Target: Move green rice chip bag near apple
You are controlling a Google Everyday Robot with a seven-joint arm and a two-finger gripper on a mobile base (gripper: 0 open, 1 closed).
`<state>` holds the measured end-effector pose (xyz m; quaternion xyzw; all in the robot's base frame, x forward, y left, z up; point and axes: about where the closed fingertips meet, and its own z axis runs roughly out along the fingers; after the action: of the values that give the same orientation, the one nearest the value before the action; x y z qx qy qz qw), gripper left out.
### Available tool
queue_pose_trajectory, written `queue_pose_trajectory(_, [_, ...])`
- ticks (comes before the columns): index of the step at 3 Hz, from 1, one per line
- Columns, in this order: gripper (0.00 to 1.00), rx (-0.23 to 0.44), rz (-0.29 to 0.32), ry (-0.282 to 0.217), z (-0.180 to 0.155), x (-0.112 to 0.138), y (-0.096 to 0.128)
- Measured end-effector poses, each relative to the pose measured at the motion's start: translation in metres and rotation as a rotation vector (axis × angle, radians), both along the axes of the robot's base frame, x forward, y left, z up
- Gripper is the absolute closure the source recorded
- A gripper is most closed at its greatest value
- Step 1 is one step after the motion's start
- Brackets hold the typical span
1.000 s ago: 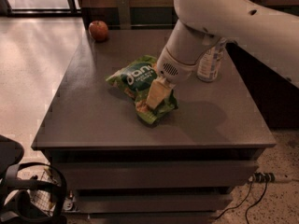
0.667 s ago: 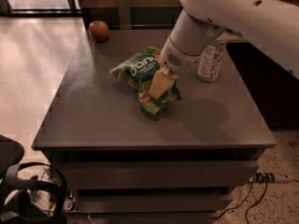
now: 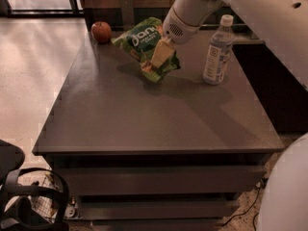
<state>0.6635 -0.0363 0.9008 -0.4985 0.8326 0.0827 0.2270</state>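
Next, my gripper releases the green rice chip bag at the table's back, beside the apple (image 3: 148,48), away from the water bottle.
The green rice chip bag (image 3: 143,43) is a wrinkly bright green foil bag with white lettering, held lifted above the back of the grey table (image 3: 144,119). My gripper (image 3: 160,57) is shut on the bag's lower right part, and its shadow falls on the table beneath. The apple (image 3: 101,32), small and red, sits at the table's back left corner, a short way left of the bag. The white arm comes down from the upper right.
A clear plastic water bottle (image 3: 216,49) with a white cap stands upright at the back right of the table. A dark wall and a post run behind the table. Floor lies to the left, and black cabling sits at the lower right.
My gripper has lifted the green bag off the table and carried it back, closer to the apple.
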Motion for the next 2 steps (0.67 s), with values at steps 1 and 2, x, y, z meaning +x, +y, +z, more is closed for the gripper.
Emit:
queue_pose_trajectory(1, [1.0, 0.007, -0.07, -0.112, 0.018, 0.063, 0.01])
queue_pose_trajectory(2, [1.0, -0.018, -0.161, -0.179, 0.018, 0.095, 0.013])
